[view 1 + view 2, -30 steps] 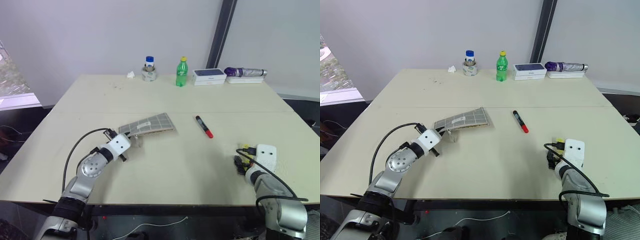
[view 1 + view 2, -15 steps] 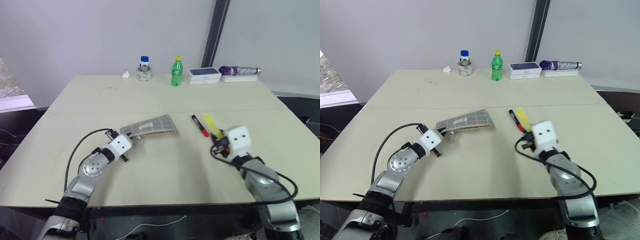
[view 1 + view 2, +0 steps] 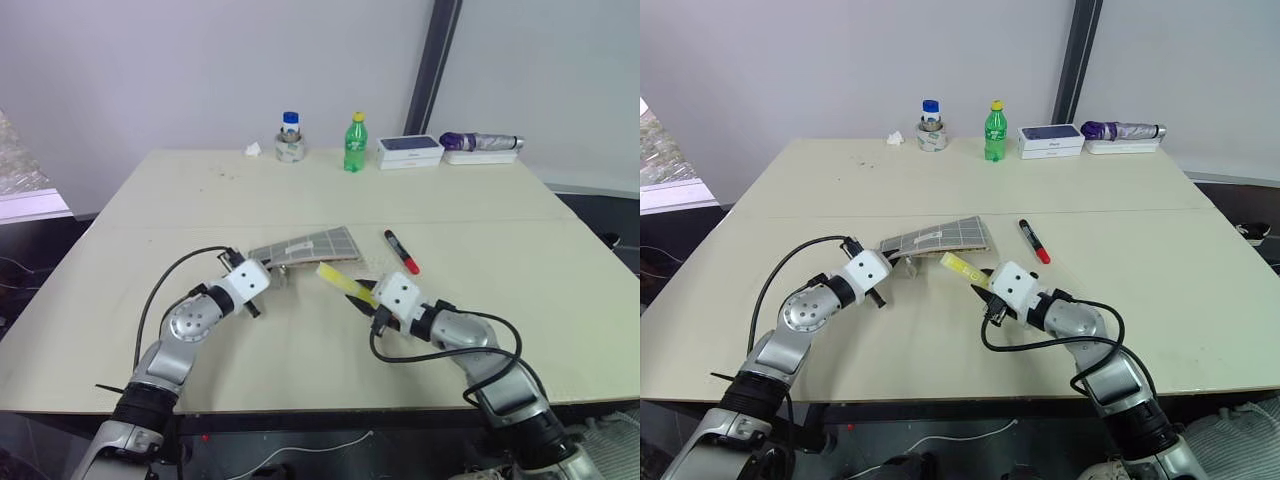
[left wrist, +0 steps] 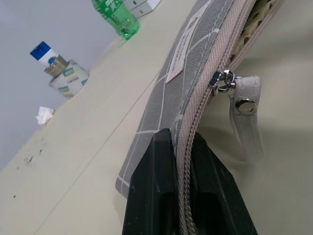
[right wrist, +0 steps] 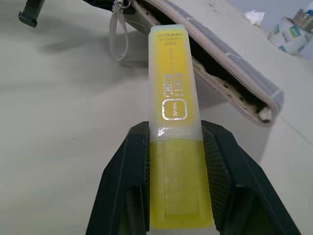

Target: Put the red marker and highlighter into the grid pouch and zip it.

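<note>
I should release the yellow highlighter from my right gripper inside the grid pouch's gaping opening [image 3: 339, 282] [image 5: 229, 84], toward the end of the pouch near the red marker.
The grey grid pouch [image 3: 310, 243] lies mid-table, one long edge lifted off the surface. My left gripper [image 4: 185, 164] is shut on its zipper edge at the near left corner, and the zip pull [image 4: 222, 81] hangs beside it. The pouch's mouth [image 5: 230, 81] gapes open. My right gripper [image 5: 176, 128] is shut on the yellow highlighter [image 3: 345, 283], which points at the pouch's open side, its tip just short of it. The red marker [image 3: 402, 251] lies flat on the table to the right of the pouch, apart from both grippers.
Along the table's far edge stand a green bottle [image 3: 354, 143], a blue-capped jar in a tape roll [image 3: 289, 138], a white box [image 3: 410, 151] and a purple umbrella [image 3: 480, 141]. A crumpled tissue [image 3: 254, 150] lies near the jar.
My right gripper has carried the highlighter from the table's right front leftward to the pouch, turning to point at it. The left gripper has kept its hold on the pouch.
</note>
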Robot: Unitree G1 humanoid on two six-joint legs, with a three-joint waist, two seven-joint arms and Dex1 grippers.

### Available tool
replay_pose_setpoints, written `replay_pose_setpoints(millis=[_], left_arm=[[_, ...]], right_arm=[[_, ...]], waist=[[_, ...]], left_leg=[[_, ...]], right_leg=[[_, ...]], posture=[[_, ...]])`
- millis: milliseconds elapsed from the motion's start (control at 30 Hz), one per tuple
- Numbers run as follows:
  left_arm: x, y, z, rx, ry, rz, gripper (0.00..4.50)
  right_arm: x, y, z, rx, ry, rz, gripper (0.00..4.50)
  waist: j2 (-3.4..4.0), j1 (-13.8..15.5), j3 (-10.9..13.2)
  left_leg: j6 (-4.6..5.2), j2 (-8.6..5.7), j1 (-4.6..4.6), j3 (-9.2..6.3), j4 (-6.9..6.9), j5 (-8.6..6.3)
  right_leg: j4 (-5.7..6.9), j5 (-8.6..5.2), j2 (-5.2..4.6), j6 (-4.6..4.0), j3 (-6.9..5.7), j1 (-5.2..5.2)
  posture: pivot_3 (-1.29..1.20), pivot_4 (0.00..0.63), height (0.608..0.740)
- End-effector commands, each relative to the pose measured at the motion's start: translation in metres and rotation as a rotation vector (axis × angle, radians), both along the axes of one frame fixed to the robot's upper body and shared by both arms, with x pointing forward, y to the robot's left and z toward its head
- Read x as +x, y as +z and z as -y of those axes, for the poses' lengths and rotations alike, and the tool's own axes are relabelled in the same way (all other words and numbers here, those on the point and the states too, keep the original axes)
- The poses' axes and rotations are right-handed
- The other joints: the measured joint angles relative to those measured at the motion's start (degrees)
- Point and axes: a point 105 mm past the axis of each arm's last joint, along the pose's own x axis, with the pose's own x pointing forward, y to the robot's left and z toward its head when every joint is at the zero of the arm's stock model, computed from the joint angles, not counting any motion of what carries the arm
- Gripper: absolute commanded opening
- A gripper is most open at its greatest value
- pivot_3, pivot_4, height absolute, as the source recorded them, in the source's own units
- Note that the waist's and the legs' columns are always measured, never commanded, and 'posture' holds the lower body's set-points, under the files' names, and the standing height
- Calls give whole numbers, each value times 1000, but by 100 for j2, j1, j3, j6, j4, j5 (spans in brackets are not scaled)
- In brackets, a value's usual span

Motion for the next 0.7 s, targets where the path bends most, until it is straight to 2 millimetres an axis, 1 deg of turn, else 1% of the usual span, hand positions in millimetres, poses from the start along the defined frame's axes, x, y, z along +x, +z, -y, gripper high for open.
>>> replay_pose_setpoints(millis=[33,200,300,367,400,467,533,600,700], left_arm=[[-4,14,3,11,-23,52,0],[-5,12,6,27,-38,52,0],[-7,12,11,52,-65,61,0],[-8,13,14,68,-81,68,0],[-9,12,15,85,-92,69,0],[-10,10,17,115,-113,71,0],[-12,11,20,108,-134,63,0],[-15,10,23,137,-172,59,0],[-21,7,30,185,-235,49,0]], right_arm=[[6,18,1,50,-18,40,907],[9,19,0,66,-25,15,907],[11,14,0,1,-27,-5,907],[14,17,-1,34,-46,-30,907],[14,18,-2,21,-40,-27,907],[15,20,-4,-17,-22,-26,907],[13,22,-11,-73,24,-26,907],[11,21,-21,-183,93,2,907],[19,22,-30,-295,107,41,907]], waist=[[0,9,0],[0,9,0],[0,5,0],[0,2,0],[0,1,0],[0,-1,0],[0,0,0],[0,0,0],[0,-9,0]], left_leg=[[0,0,0,0,0,0],[0,0,0,0,1,0],[0,-1,0,0,0,0],[0,-1,0,0,0,0],[0,-1,0,0,0,0],[0,-1,0,0,-1,0],[0,-1,0,1,-1,0],[0,-1,0,1,0,0],[0,-2,0,1,-2,0]], right_leg=[[0,0,-1,0,0,0],[0,0,-1,0,0,0],[0,0,-1,0,0,0],[0,0,-1,0,0,0],[0,0,-1,0,0,-1],[0,0,0,0,0,-2],[0,0,0,0,1,-2],[0,0,0,0,1,-2],[1,0,0,0,1,-5]], posture=[[0,150,740],[0,150,740],[0,150,740],[0,150,740],[0,150,740],[0,150,740],[0,150,740],[0,150,740],[0,150,740]])
